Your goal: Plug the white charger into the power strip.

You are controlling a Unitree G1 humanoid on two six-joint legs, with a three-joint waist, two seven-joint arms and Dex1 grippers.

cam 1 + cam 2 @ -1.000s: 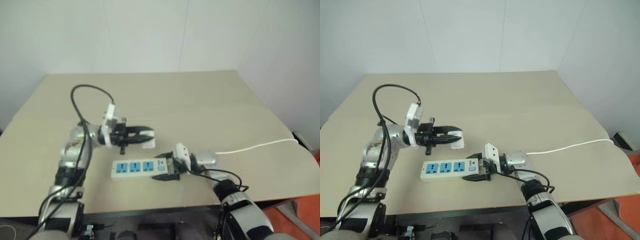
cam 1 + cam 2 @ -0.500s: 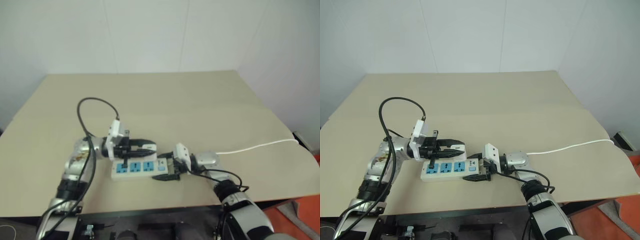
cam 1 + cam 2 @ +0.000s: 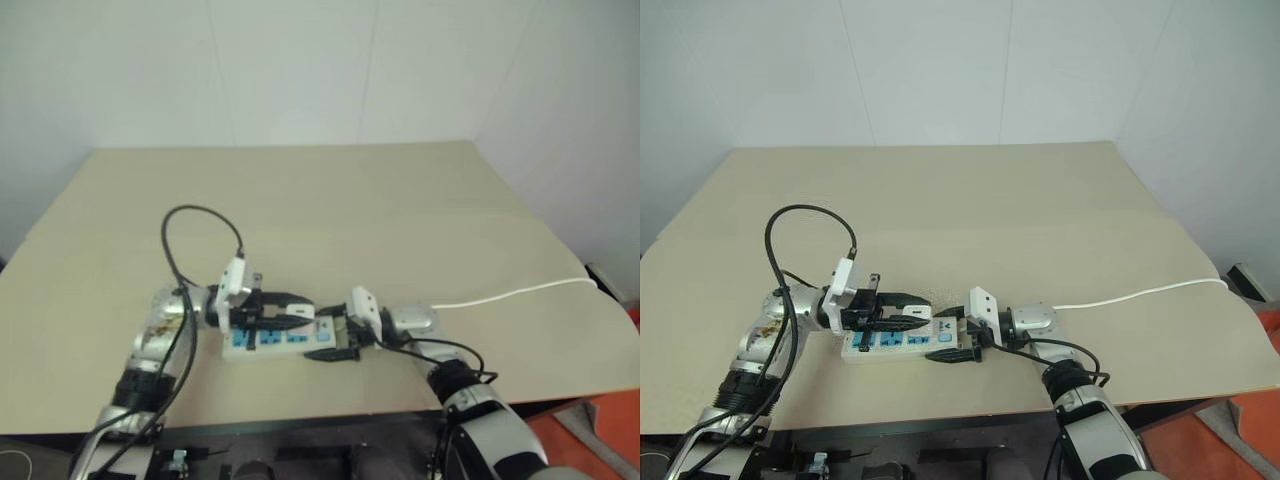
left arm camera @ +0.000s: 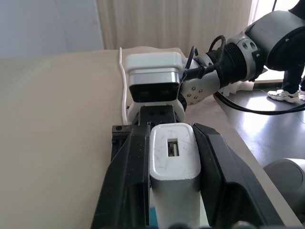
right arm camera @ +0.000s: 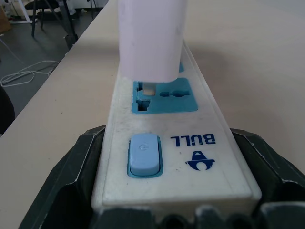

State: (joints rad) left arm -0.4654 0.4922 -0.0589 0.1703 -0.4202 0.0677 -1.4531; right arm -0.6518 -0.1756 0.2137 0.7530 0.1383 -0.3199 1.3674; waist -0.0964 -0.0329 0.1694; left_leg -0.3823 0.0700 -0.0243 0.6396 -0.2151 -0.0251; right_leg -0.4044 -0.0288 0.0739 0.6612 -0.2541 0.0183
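Note:
My left gripper has the white charger. Next, I let go of it in the blue socket (image 3: pixel 294 334) nearest the switch on the power strip.
The power strip (image 3: pixel 262 341) lies near the table's front edge, its blue sockets facing up. My right gripper (image 3: pixel 331 337) is shut on its switch end, one finger (image 5: pixel 78 164) on each long side beside the blue switch (image 5: pixel 144 153). My left gripper (image 3: pixel 300 312) is shut on the white charger (image 4: pixel 175 160), held upright with its prongs pointing down. The charger (image 5: pixel 151 38) stands right over the socket nearest the switch on the power strip (image 5: pixel 181 143). A pale prong under it reaches that socket's slot; how deep it sits I cannot tell.
The strip's thin white cord (image 3: pixel 510 294) runs right across the tan table (image 3: pixel 350 200) to its right edge. A black cable (image 3: pixel 200 225) loops up from my left arm. The table's front edge lies just below the strip.
My left gripper has come down with the charger, from above and behind the strip to right over its sockets. The right gripper and the strip have stayed put.

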